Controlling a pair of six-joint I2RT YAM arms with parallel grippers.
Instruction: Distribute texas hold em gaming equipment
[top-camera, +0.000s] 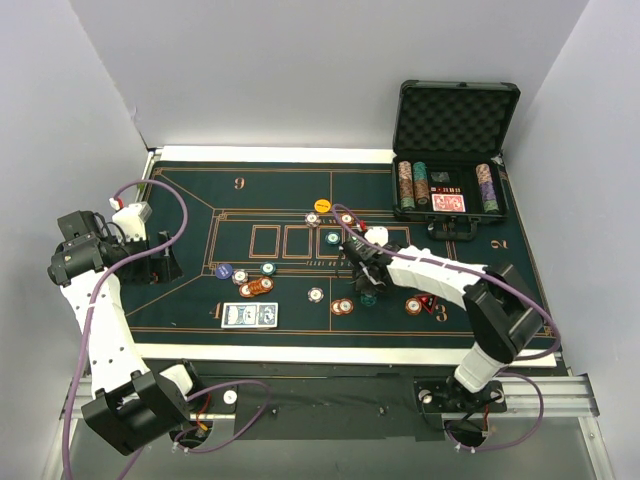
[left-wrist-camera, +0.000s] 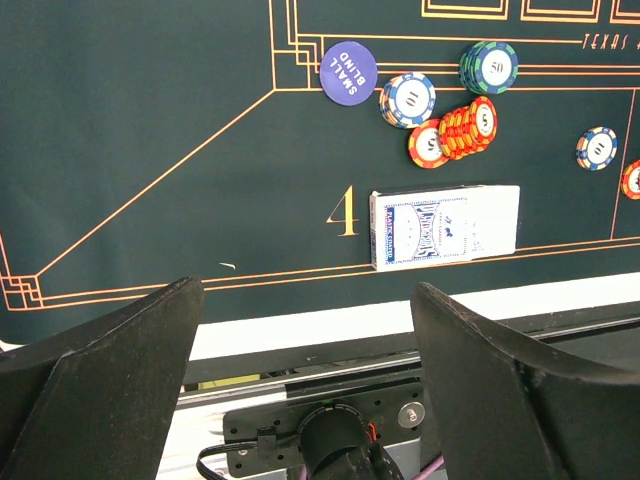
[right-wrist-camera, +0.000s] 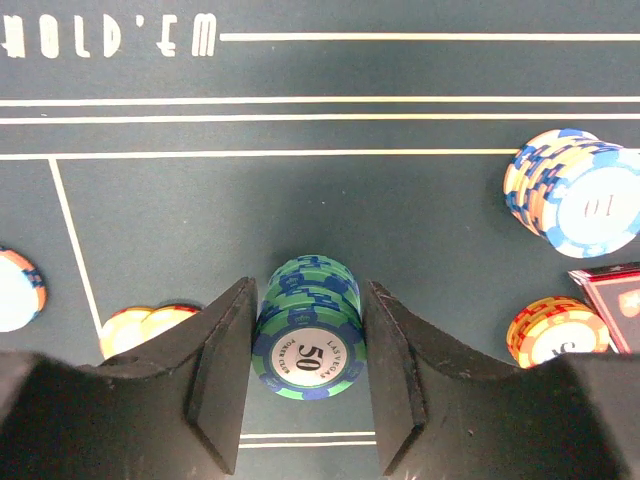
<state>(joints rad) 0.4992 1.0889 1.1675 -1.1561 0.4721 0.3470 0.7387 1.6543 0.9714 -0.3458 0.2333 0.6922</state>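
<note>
The robot's left gripper will close across the long sides of the white box (top-camera: 237, 316) (left-wrist-camera: 408, 232), which has the blue-backed cards sticking out of it.
My right gripper (top-camera: 366, 287) is shut on a short stack of green-and-blue "50" chips (right-wrist-camera: 308, 335); its two fingers press the stack's sides just over the green felt (right-wrist-camera: 300, 190). I cannot tell whether the stack is lifted. A blue-and-white "10" stack (right-wrist-camera: 575, 190) and an orange stack (right-wrist-camera: 555, 335) lie to its right. My left gripper (left-wrist-camera: 310, 340) is open and empty, above the felt's left side (top-camera: 160, 262). Blue-backed cards (left-wrist-camera: 445, 225) lie by the "4", with an orange stack (left-wrist-camera: 465, 128) and other chips above them.
The open black case (top-camera: 452, 150) with chip rows and a red-backed deck (top-camera: 448, 203) stands at the back right. A purple "small blind" button (left-wrist-camera: 348, 72) and an orange button (top-camera: 322, 206) lie on the felt. Chips are scattered near the middle (top-camera: 342, 306). A red-backed card (right-wrist-camera: 615, 300) lies near the "3".
</note>
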